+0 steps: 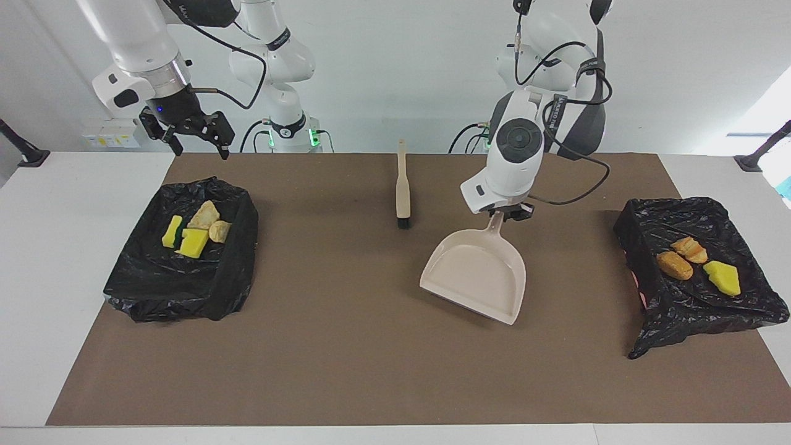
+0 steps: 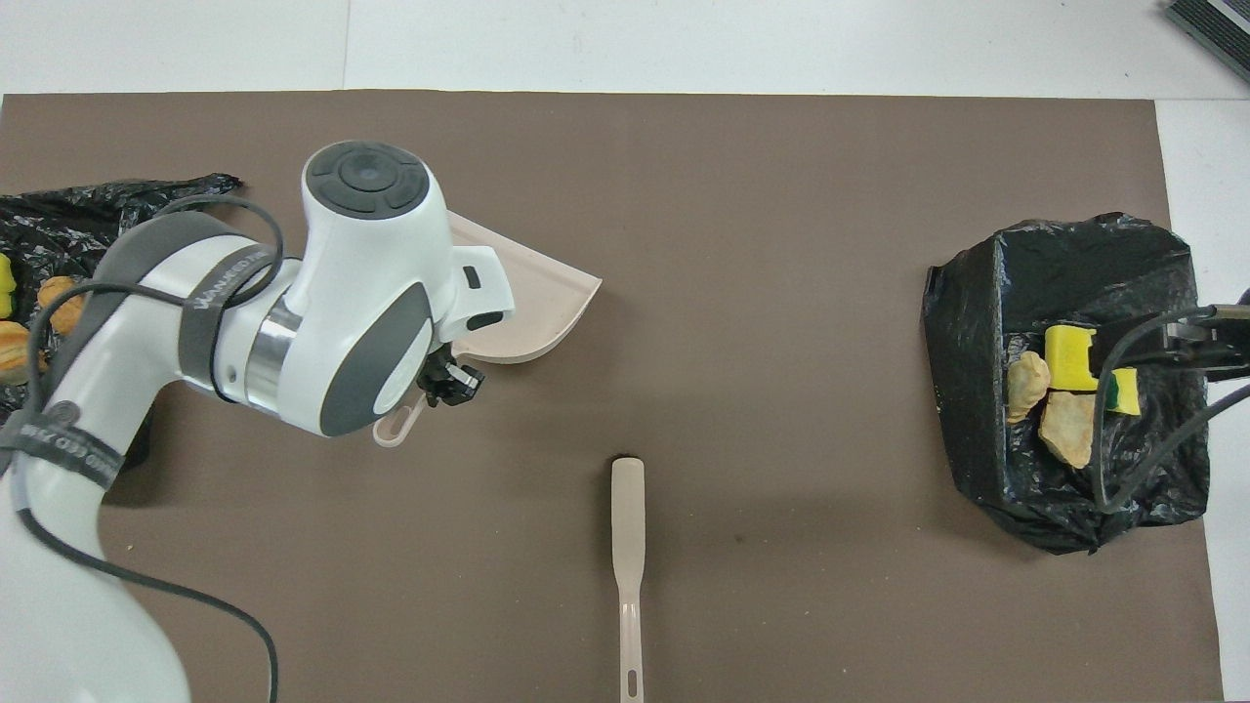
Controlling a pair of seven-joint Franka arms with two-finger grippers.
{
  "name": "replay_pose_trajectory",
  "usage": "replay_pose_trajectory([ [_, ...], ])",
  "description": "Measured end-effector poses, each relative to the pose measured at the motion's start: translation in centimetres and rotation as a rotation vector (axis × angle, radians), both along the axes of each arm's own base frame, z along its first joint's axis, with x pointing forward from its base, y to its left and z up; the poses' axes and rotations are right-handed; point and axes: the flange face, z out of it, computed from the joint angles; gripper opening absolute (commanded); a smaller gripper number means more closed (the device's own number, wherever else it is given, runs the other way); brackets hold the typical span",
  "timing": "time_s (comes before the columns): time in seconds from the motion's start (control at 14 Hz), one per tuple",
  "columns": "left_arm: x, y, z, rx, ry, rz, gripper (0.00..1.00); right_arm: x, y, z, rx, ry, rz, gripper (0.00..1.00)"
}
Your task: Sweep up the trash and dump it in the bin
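Next, my left gripper releases the beige dustpan on the brown mat straight point(image 2: 633, 285) beyond the bristles of the beige brush.
The beige dustpan point(image 1: 476, 275) is held empty above the brown mat, mid-table toward the left arm's end; it also shows in the overhead view point(image 2: 527, 312). My left gripper point(image 1: 510, 213) is shut on its handle point(image 2: 395, 430). My right gripper point(image 1: 201, 145) is open and empty, raised over the black-lined bin point(image 1: 185, 290) at the right arm's end. That bin holds trash: yellow sponge bits point(image 1: 193, 242) and pale beige chunks point(image 1: 204, 216). A second black-lined bin point(image 1: 698, 309) at the left arm's end holds orange-brown chunks point(image 1: 675, 266) and a yellow sponge bit point(image 1: 723, 277).
The beige brush point(image 1: 402, 185) lies on the mat near the robots, at mid-table, bristles pointing away from them; it also shows in the overhead view point(image 2: 627, 547). The brown mat point(image 1: 346, 371) covers most of the white table.
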Motion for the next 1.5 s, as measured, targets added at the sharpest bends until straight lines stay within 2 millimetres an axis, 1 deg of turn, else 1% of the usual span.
replay_pose_trajectory([
  [0.07, 0.1, -1.9, -0.3, -0.005, -0.006, 0.049, 0.0, -0.1, 0.0, 0.3, 0.0, -0.007, 0.0, 1.0],
  [0.28, 0.5, -6.6, -1.0, -0.01, -0.042, 0.153, 0.0, -0.3, 0.1, 0.7, 0.0, -0.013, 0.002, 1.0],
  [0.36, 0.6, -8.1, -1.6, -0.005, -0.053, 0.178, 0.0, -0.3, 0.4, 0.7, 0.0, -0.013, 0.007, 1.0],
  [0.64, 1.1, -14.8, -6.3, 0.014, -0.11, 0.282, 0.01, -0.3, 0.5, 0.7, 0.0, -0.013, 0.009, 1.0],
  [0.71, 1.0, -16.0, -7.0, 0.008, -0.13, 0.306, 0.45, -0.3, 0.6, 0.7, -0.001, -0.013, 0.01, 1.0],
  [0.78, 0.7, -16.8, -7.4, 0.002, -0.144, 0.318, 0.99, -0.3, 0.8, 0.7, -0.001, -0.014, 0.015, 1.0],
  [0.85, 0.6, -17.1, -7.6, 0.0, -0.151, 0.325, 1.0, -0.3, 1.1, 0.7, -0.001, -0.014, 0.021, 1.0],
  [1.0, 1.0, -16.8, -7.4, 0.0, -0.161, 0.338, 1.0, -0.3, 1.5, 0.7, -0.002, -0.014, 0.028, 1.0],
  [1.07, 1.4, -16.3, -6.8, -0.003, -0.171, 0.348, 1.0, -0.3, 1.5, 0.7, -0.002, -0.014, 0.028, 1.0],
  [1.14, 2.1, -15.4, -5.7, -0.01, -0.185, 0.361, 1.0, -0.3, 1.5, 0.7, -0.002, -0.014, 0.028, 1.0],
  [1.28, 4.0, -12.1, -2.3, -0.037, -0.213, 0.382, 1.0, -0.3, 1.5, 0.7, -0.002, -0.014, 0.027, 1.0],
  [1.35, 5.1, -9.8, -0.7, -0.051, -0.223, 0.388, 1.0, -0.3, 1.5, 0.7, -0.002, -0.014, 0.027, 1.0],
  [1.5, 7.3, -4.2, 1.8, -0.062, -0.22, 0.388, 1.0, -0.3, 1.5, 0.7, -0.002, -0.014, 0.027, 1.0],
])
